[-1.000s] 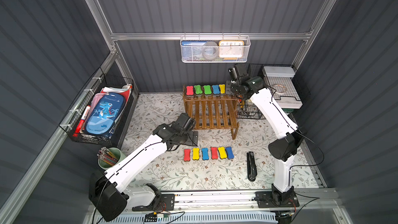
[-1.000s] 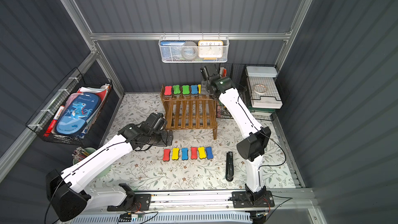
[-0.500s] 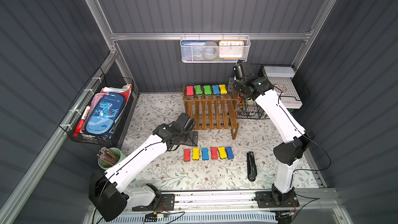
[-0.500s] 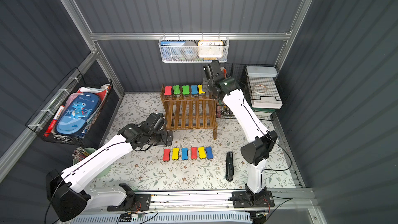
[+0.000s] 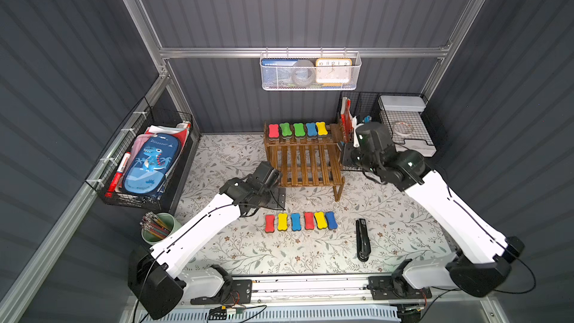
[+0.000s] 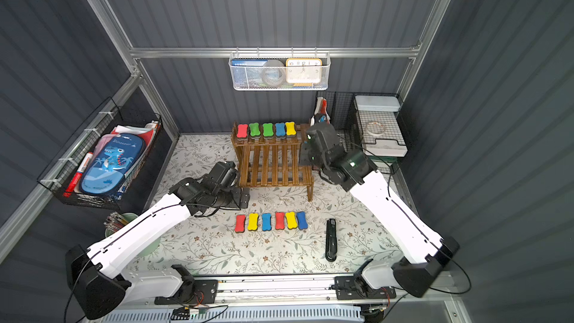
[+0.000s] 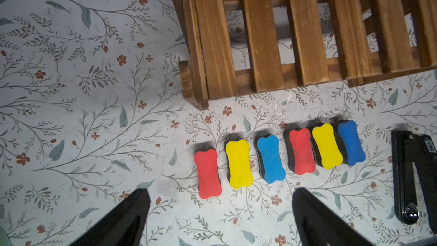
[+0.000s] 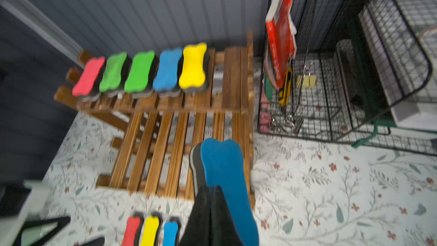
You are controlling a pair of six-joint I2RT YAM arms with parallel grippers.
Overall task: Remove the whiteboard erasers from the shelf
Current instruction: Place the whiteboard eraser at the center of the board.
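Note:
The robot's right gripper needs to put the blue eraser down on the floral table [image 5: 334, 245] next to the black stapler.
The wooden shelf [image 5: 302, 163] [image 8: 165, 150] carries a row of whiteboard erasers on its top tier: red [image 5: 273, 131], two green [image 5: 292, 129], blue [image 5: 311, 129] and yellow [image 5: 321, 128]. Its lower tier is bare. Several more erasers [image 5: 299, 221] [image 7: 269, 157] lie in a row on the floral table in front. My right gripper [image 8: 211, 189] [image 5: 346, 153] is shut on a blue eraser [image 8: 224, 169], held in the air by the shelf's right end. My left gripper [image 7: 220, 198] [image 5: 276, 195] is open, hovering low beside the table row's left end.
A black stapler [image 5: 362, 240] [image 7: 413, 176] lies right of the table row. Black wire racks [image 5: 388, 125] [image 8: 331, 79] stand right of the shelf. A white mesh basket [image 5: 310, 71] hangs on the back wall. A pencil cup [image 5: 157, 228] and a wire basket [image 5: 149, 163] sit at the left.
My right arm has drawn back from the top tier's right end toward the front, carrying the blue eraser, and its elbow has dropped. The left arm has not moved.

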